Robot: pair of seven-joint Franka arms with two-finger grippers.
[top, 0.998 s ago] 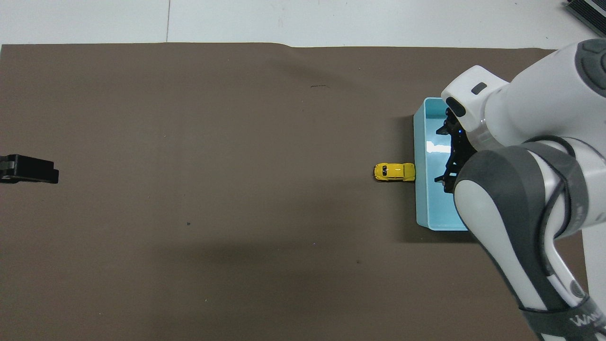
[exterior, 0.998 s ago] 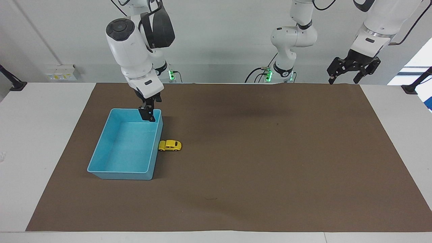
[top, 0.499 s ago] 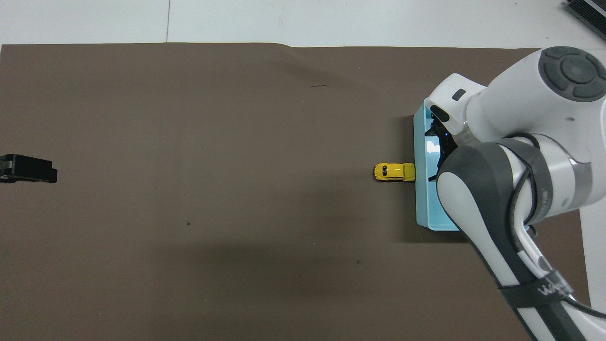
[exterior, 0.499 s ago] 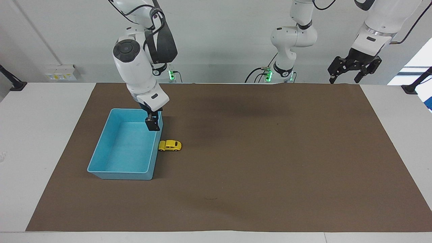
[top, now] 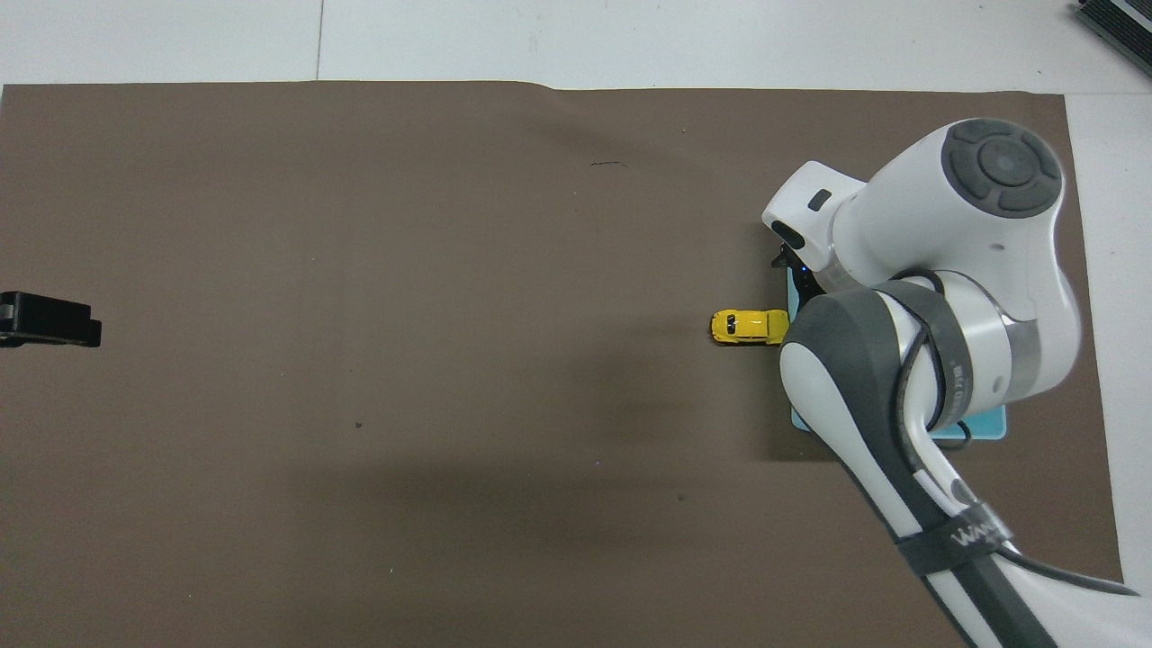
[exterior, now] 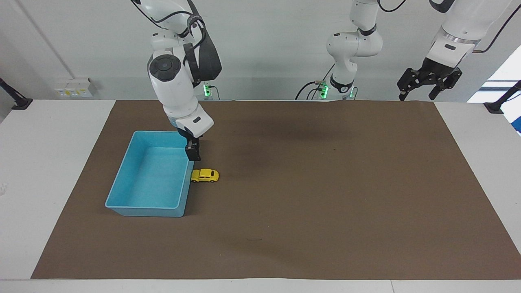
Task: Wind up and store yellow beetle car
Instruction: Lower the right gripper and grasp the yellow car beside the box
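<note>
I will next close my right gripper on the yellow beetle car, at the car's half (top: 764, 326) nearest the blue tray.
The yellow beetle car (exterior: 205, 175) stands on the brown mat, its end against the outer wall of the blue tray (exterior: 142, 211), on the side toward the left arm's end of the table. The car also shows in the overhead view (top: 750, 327). My right gripper (exterior: 192, 154) points down over the tray's rim, just above and beside the car, apart from it. In the overhead view the right arm hides most of the tray (top: 985, 429) and its gripper (top: 796, 274). The tray holds nothing. My left gripper (exterior: 417, 95) waits open and raised over the mat's corner.
The brown mat (exterior: 325, 183) covers most of the white table. The left gripper shows as a black block at the edge of the overhead view (top: 49, 319). Power sockets sit on the wall past the right arm's end.
My right gripper has moved from over the tray's inside corner across its rim toward the car and a little lower. The car and tray have not moved. The left arm barely shifted.
</note>
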